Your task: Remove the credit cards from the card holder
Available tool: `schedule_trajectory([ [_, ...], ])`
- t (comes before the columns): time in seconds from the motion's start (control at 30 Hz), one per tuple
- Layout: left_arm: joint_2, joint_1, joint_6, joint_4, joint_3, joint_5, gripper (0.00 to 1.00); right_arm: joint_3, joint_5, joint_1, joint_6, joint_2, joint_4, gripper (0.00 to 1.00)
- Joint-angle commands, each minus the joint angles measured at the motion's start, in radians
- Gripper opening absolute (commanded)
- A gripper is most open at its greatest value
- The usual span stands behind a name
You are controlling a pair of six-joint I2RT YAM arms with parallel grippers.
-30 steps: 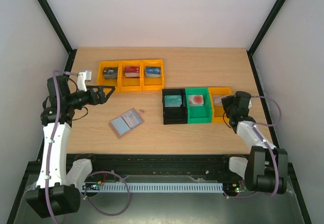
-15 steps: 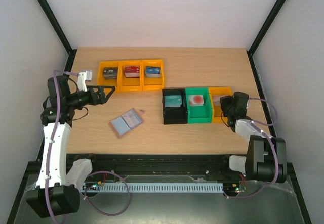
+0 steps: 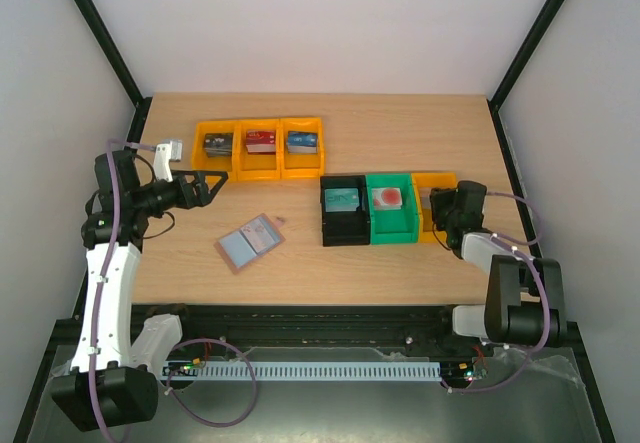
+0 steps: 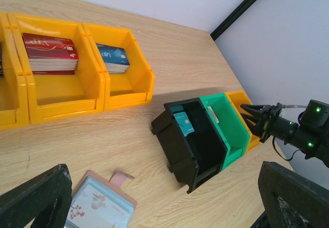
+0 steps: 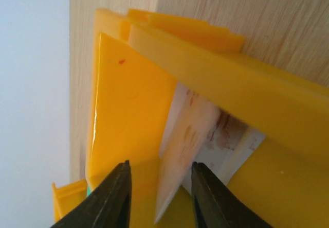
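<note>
The robot's left gripper will next move to the card holder's edge (image 3: 224,252) opposite its pinkish tab and close there.
The card holder (image 3: 248,241) lies open on the table, pale blue inside up, with a pinkish tab; it also shows in the left wrist view (image 4: 97,207). My left gripper (image 3: 212,179) hovers up and left of it, open wide and empty (image 4: 163,187). A teal credit card (image 3: 343,199) leans in the black bin (image 4: 183,122). A reddish card (image 3: 388,198) lies in the green bin. My right gripper (image 3: 440,208) is open, tips inside the right yellow bin (image 5: 128,99), just short of a white card with reddish marks (image 5: 195,135) leaning there.
Three joined yellow bins (image 3: 260,166) at the back hold stacks of cards: dark, red (image 4: 49,53) and blue (image 4: 113,58). The black (image 3: 330,231), green (image 3: 390,233) and yellow bins stand in a row at centre right.
My right arm has folded in, and its gripper has shifted slightly left into the yellow bin. The left arm and card holder have not moved.
</note>
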Motion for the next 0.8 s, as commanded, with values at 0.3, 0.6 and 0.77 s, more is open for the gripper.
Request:
schedule_trajectory([
  [0.3, -0.011, -0.003, 0.008, -0.002, -0.009, 0.007, 0.99, 0.071, 0.009, 0.005, -0.124, -0.108, -0.166, 0.91],
  [0.6, -0.026, 0.002, -0.193, 0.121, -0.167, -0.048, 1.0, 0.295, 0.016, 0.07, -0.378, -0.173, -0.328, 0.89],
  [0.77, -0.016, 0.016, -0.417, 0.182, -0.314, -0.225, 0.99, 0.499, 0.029, 0.372, -0.525, -0.087, -0.369, 0.85],
])
